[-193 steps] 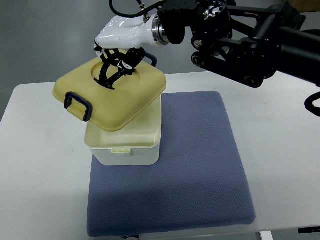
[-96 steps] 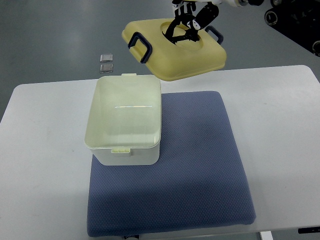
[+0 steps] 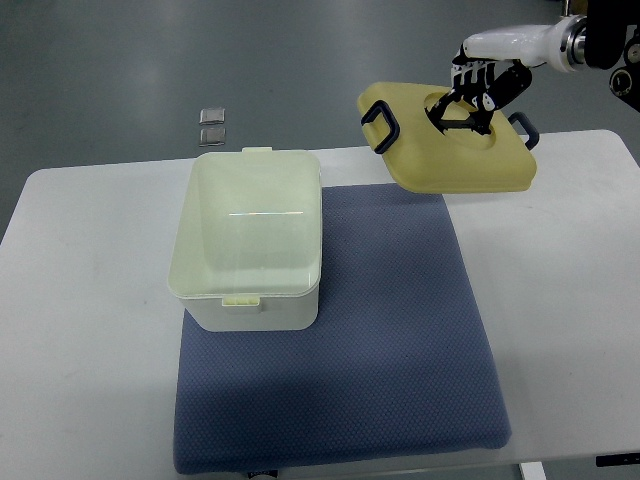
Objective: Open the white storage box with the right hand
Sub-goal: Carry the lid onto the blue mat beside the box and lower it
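Note:
The blue mat's far part (image 3: 420,235) is beside the white storage box. My right gripper needs to let go of the pale yellow lid there.
The white storage box (image 3: 250,300) stands open on the left part of the blue mat (image 3: 400,350), its inside bare. Its pale yellow lid (image 3: 450,160) with two dark blue handles hangs in the air above the mat's far right corner, tilted. My right hand (image 3: 470,100) comes in from the upper right, its dark fingers hooked into the lid's top recess and shut on the lid. The left hand is out of view.
The mat lies on a white table (image 3: 90,320). Two small grey squares (image 3: 212,124) lie on the floor beyond the table's far edge. The right arm's dark links show at the upper right corner (image 3: 610,40).
The lid has been lifted off the box and carried to the right and lower, from over the box to above the mat's far right corner. The box has stayed put.

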Controlling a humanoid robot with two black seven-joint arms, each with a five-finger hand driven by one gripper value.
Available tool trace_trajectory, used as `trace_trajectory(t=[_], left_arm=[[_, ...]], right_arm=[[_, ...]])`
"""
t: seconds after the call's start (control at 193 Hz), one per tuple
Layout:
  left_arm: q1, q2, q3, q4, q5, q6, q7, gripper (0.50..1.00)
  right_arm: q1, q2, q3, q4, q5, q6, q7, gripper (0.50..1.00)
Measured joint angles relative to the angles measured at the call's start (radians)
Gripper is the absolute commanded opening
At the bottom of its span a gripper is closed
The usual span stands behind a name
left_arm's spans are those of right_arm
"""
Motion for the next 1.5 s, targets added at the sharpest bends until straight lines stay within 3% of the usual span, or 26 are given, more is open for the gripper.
trace_trajectory(t=[0.566,1.038,1.058,1.074,1.116,1.173,1.308,1.5], left_arm=[[0.000,0.000,0.000,0.000,0.000,0.000,0.000,1.000],[0.000,0.000,0.000,0.000,0.000,0.000,0.000,1.000],[0.000,0.000,0.000,0.000,0.000,0.000,0.000,1.000],[0.000,0.000,0.000,0.000,0.000,0.000,0.000,1.000],[0.000,0.000,0.000,0.000,0.000,0.000,0.000,1.000],[0.000,0.000,0.000,0.000,0.000,0.000,0.000,1.000],[0.000,0.000,0.000,0.000,0.000,0.000,0.000,1.000],[0.000,0.000,0.000,0.000,0.000,0.000,0.000,1.000]], right_arm=[[-0.112,0.048,0.001,0.002,0.044,0.042,-0.058,0.500],[-0.164,0.139,0.003,-0.003,0.093,0.028,-0.110,0.500],[-0.166,0.141,0.003,-0.003,0.093,0.028,-0.110,0.535],[-0.167,0.142,0.004,-0.003,0.093,0.027,-0.110,0.594],[-0.170,0.145,0.006,-0.003,0.093,0.026,-0.110,0.692],[-0.173,0.149,0.009,-0.006,0.093,0.026,-0.110,0.756],[-0.180,0.153,0.014,-0.013,0.093,0.025,-0.110,0.819],[-0.181,0.146,0.014,-0.013,0.093,0.031,-0.110,0.844]])
